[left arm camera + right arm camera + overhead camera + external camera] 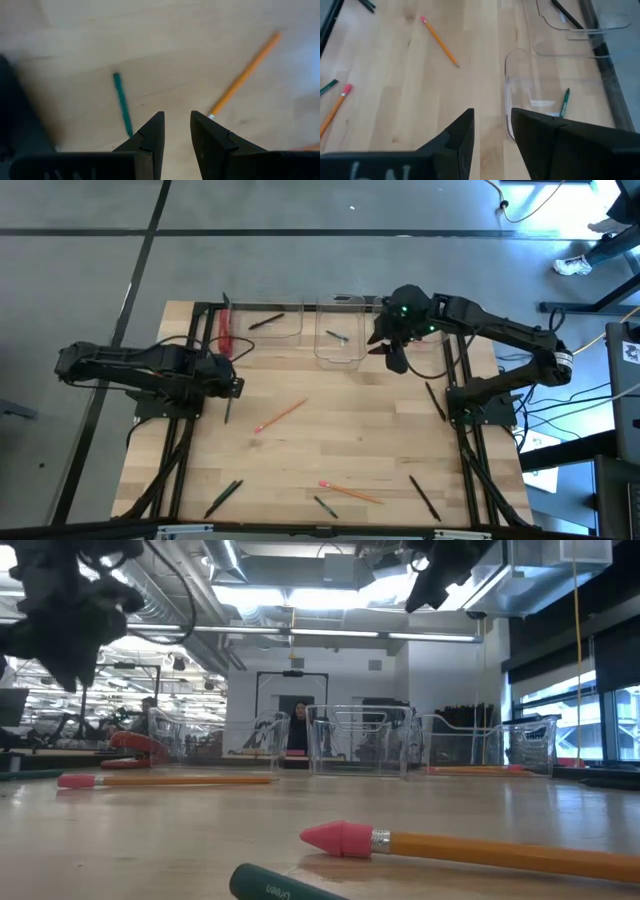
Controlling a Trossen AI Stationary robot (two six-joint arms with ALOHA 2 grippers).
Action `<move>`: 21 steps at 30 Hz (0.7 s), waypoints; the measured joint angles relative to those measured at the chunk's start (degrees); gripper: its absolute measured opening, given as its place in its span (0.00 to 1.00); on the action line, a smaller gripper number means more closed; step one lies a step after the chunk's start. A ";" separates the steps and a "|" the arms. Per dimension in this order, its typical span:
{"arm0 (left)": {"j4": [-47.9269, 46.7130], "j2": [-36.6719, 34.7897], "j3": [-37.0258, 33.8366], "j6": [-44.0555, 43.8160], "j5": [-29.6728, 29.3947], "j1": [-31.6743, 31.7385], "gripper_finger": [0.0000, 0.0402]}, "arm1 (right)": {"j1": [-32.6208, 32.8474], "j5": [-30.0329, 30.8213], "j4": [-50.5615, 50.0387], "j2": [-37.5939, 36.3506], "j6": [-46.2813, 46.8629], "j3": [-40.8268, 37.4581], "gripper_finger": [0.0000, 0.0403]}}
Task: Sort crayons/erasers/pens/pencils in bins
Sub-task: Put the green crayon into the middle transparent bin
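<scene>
I will close my left gripper on the middle of the dark green crayon [228, 408] [122, 101], the one that lies next to the orange pencil.
My left gripper [236, 387] [176, 125] is open and empty, above the table at the left. A dark green crayon [121, 102] [228, 410] and an orange pencil [247, 72] [282, 415] lie on the table beyond it. My right gripper [392, 360] [492, 125] is open and empty, at the near right corner of the middle bin [340, 330] [520, 80]. That bin holds one crayon [564, 102]. The left bin [270, 320] holds a black pen [567, 15]. The third bin shows plainly only in the low view [480, 745].
A second pencil [350, 491] [480, 850], two crayons [222, 497] [325, 506] and a pen [424, 497] lie near the front edge. Another pen [435, 400] lies at the right. A red stapler [228, 330] lies left of the bins.
</scene>
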 joint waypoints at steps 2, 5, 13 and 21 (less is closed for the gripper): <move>0.51 0.14 -1.64 -2.04 0.70 0.00 0.21 | 0.00 -0.89 0.13 0.00 0.03 0.00 0.33; 1.73 0.34 -3.65 -3.67 2.65 0.00 0.21 | 0.00 -4.45 0.23 0.00 0.02 0.00 0.33; 5.32 3.58 -6.26 -4.53 3.52 0.00 0.21 | -0.02 -15.57 0.45 0.00 0.00 0.00 0.33; 9.80 11.26 -6.25 4.05 3.68 0.02 0.21 | -0.02 -17.96 0.65 0.00 -0.20 0.00 0.33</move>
